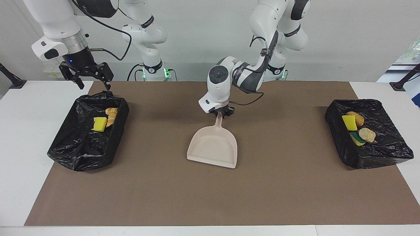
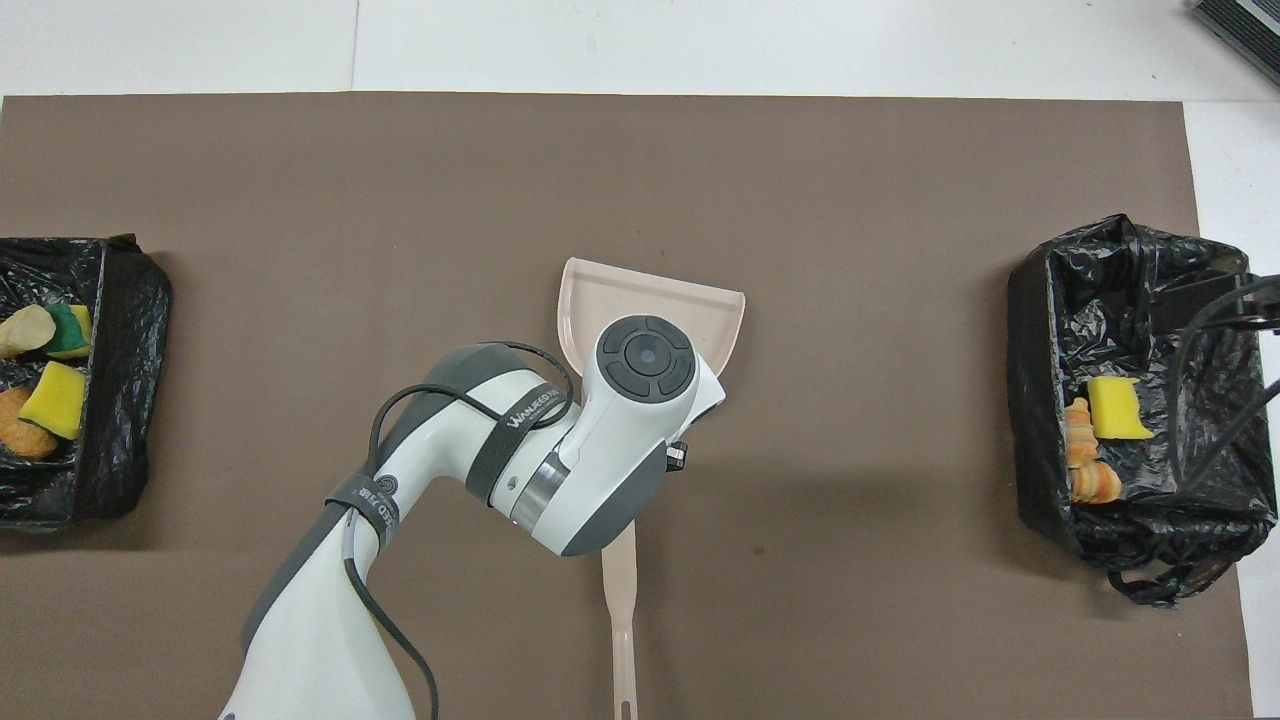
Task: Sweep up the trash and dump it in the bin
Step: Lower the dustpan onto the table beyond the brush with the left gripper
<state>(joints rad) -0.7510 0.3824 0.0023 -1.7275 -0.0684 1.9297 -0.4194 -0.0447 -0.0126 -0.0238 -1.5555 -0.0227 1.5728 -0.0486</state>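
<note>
Next, my left gripper releases the beige dustpan, which now lies low on the mat, on the brown mat [image 2: 617, 322] just past the beige brush, lined up with it.
My left gripper [image 1: 220, 114] is shut on the handle of the beige dustpan [image 1: 213, 147], which lies empty and low on the brown mat at the table's middle. In the overhead view the left wrist covers the handle, and only part of the dustpan's [image 2: 652, 292] scoop shows. The trash sits in two black-lined bins. One bin [image 1: 82, 150] at the right arm's end holds a yellow sponge chunk [image 1: 99, 124] and bread pieces [image 1: 111, 115]. The other bin [image 1: 377, 154] holds several scraps [image 1: 349, 122]. My right gripper [image 1: 93, 83] hangs open high above the first bin.
A beige brush [image 2: 620, 590] lies on the mat [image 1: 164, 190] nearer to the robots than the dustpan, its head hidden under the left wrist. White tabletop [image 1: 19, 131] borders the mat at both ends.
</note>
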